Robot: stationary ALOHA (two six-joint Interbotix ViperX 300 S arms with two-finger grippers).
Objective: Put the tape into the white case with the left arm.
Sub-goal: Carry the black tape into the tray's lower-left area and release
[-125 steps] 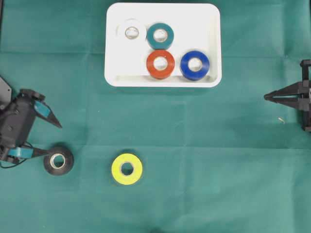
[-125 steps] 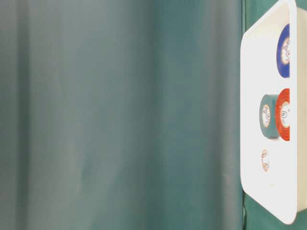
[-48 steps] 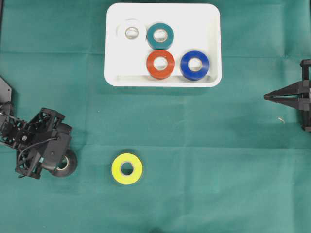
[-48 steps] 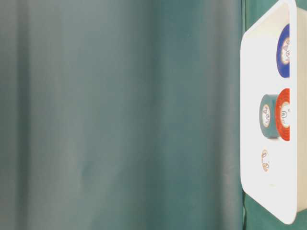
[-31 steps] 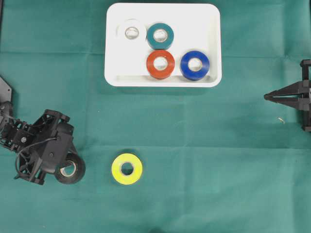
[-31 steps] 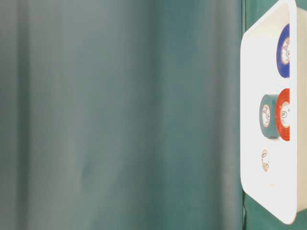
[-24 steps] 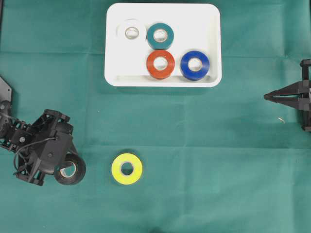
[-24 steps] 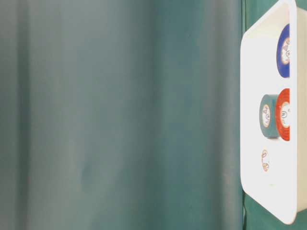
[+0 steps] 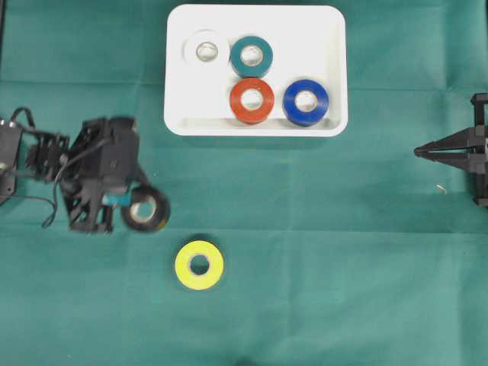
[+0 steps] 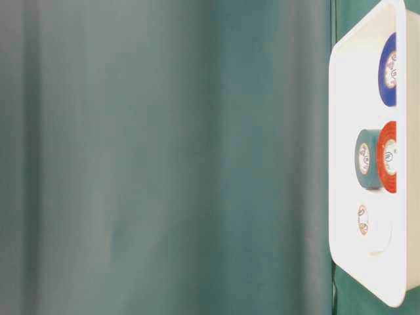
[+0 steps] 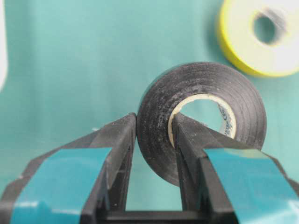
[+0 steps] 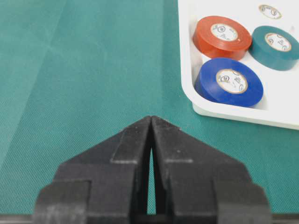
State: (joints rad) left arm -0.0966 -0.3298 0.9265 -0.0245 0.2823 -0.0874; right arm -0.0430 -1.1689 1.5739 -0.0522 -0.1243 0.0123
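The black tape roll will leave my left gripper in the white case (image 9: 207, 96), between the white roll and the red roll. The black roll still hangs above the green cloth.
A black tape roll (image 9: 146, 210) hangs above the green cloth, below and left of the white case (image 9: 255, 128). My left gripper (image 9: 131, 204) is shut on it. In the left wrist view one finger presses the outside of the black tape (image 11: 205, 77) and the other sits inside its core, the left gripper (image 11: 154, 119) pinching the roll's wall. A yellow tape roll (image 9: 199, 264) lies flat on the cloth, below and right of the held roll, and shows as the yellow tape (image 11: 243, 46) past the black one. My right gripper (image 9: 419, 152) rests shut at the right edge.
The white case (image 12: 233, 114) holds a white roll (image 9: 206, 51), a teal roll (image 9: 252, 56), a red roll (image 9: 252, 100) and a blue roll (image 9: 306, 101). The right gripper (image 12: 151, 119) points at bare green cloth beside the case's corner.
The left arm has lifted the black tape off the cloth and carried it up and to the right, toward the case. The right arm and the other rolls have not moved.
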